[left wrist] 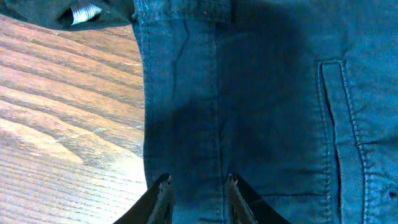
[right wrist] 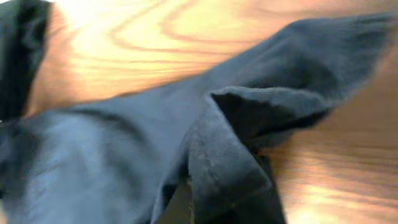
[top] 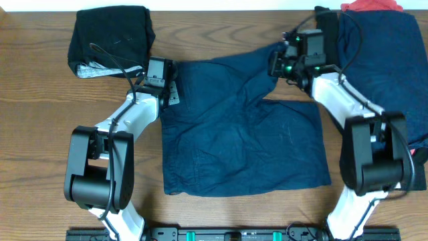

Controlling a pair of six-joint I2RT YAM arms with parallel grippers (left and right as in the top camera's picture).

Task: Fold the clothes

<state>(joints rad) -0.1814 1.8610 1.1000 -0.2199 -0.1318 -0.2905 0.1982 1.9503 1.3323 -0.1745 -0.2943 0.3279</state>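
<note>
A raised fold of the shorts' leg is pinched in my right gripper, so it should open, grip the leg's edge [top: 259, 92] nearer the middle of the shorts and pull the leg out flat.
A plain navy pair of shorts [top: 241, 140] lies spread flat across the middle of the table. My left gripper [top: 160, 72] stands over its left edge. In the left wrist view the gripper [left wrist: 197, 183] is open by a narrow gap, and flat navy cloth [left wrist: 267, 93] and a seam lie between its fingertips. My right gripper [top: 275, 65] is at the shorts' far leg. In the right wrist view it [right wrist: 189, 193] is shut on a raised fold of that leg [right wrist: 298, 68], and cloth hides most of its fingers.
A folded black garment [top: 110, 40] with a white label sits at the back left, close to my left gripper. A heap of navy clothes [top: 384, 67] with a red one [top: 371, 5] on its far side lies at the right edge. Bare wood [left wrist: 68, 124] shows left of the shorts.
</note>
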